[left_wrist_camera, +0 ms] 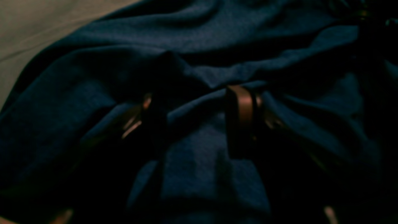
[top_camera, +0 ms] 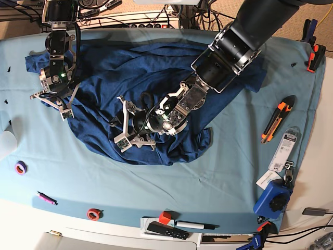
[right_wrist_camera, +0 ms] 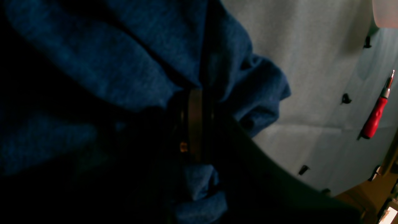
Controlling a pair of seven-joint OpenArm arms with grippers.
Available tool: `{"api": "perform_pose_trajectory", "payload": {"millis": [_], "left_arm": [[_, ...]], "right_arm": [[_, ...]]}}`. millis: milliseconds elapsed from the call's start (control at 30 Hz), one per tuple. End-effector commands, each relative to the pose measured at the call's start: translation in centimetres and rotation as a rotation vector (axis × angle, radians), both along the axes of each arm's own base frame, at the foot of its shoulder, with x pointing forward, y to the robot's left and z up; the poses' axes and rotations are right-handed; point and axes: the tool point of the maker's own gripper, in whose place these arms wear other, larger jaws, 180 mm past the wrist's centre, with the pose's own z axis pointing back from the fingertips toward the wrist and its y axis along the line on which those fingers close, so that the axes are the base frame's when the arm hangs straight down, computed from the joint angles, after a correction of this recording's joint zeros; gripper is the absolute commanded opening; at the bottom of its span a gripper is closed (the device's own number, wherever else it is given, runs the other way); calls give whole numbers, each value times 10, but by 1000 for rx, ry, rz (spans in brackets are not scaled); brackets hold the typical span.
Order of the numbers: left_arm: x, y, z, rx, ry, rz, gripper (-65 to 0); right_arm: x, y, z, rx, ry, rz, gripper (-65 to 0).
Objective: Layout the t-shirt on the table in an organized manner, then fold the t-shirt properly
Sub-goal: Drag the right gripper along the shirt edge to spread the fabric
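The t-shirt's rumpled edge has a bunched fold inside it that my right gripper pinches, so I should open that gripper, take the t-shirt's outer tip (right_wrist_camera: 275, 92) and pull that side of the t-shirt straight.
The dark navy t-shirt (top_camera: 156, 67) lies rumpled and spread over the back and middle of the teal table (top_camera: 234, 172). My left gripper (top_camera: 122, 130) rests on the shirt's middle. In the left wrist view its fingers (left_wrist_camera: 244, 105) stand apart, left gripper (left_wrist_camera: 196, 109) pressed into wrinkled t-shirt (left_wrist_camera: 217, 37) cloth, with a ridge of fabric lying between them. My right gripper (top_camera: 52, 101) is at the shirt's far left edge. In the right wrist view the right gripper (right_wrist_camera: 194, 93) is shut, pinching a bunched fold of the t-shirt (right_wrist_camera: 124, 46) above the table (right_wrist_camera: 311, 62).
An orange utility knife (top_camera: 274, 122), a packaged item (top_camera: 285, 151) and a blue tool (top_camera: 273, 200) lie at the right. Along the front edge are a purple tape ring (top_camera: 21, 167), a pink marker (top_camera: 47, 198), a red ring (top_camera: 93, 213) and a black remote (top_camera: 166, 230). A red screwdriver (right_wrist_camera: 376, 115) lies near the right gripper.
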Motion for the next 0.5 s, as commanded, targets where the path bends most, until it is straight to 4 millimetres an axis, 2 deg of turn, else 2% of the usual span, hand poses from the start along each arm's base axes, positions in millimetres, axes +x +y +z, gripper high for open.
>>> {"api": "perform_pose_trajectory", "payload": {"millis": [0, 233, 267, 400, 467], "left_arm": [[10, -11, 26, -55, -47, -7, -357], [10, -11, 26, -55, -47, -7, -357], [10, -11, 26, -55, -47, -7, -357], [10, -11, 26, -55, -47, -7, -357], [10, -11, 26, -55, -47, -7, -357]], "right_arm": [[-11, -5, -4, -10, 52, -13, -650], [17, 1, 9, 13, -70, 22, -650], [22, 1, 13, 14, -86, 22, -627], [46, 2, 31, 34, -162, 22, -464], [59, 1, 44, 74, -220, 7, -428]]}}
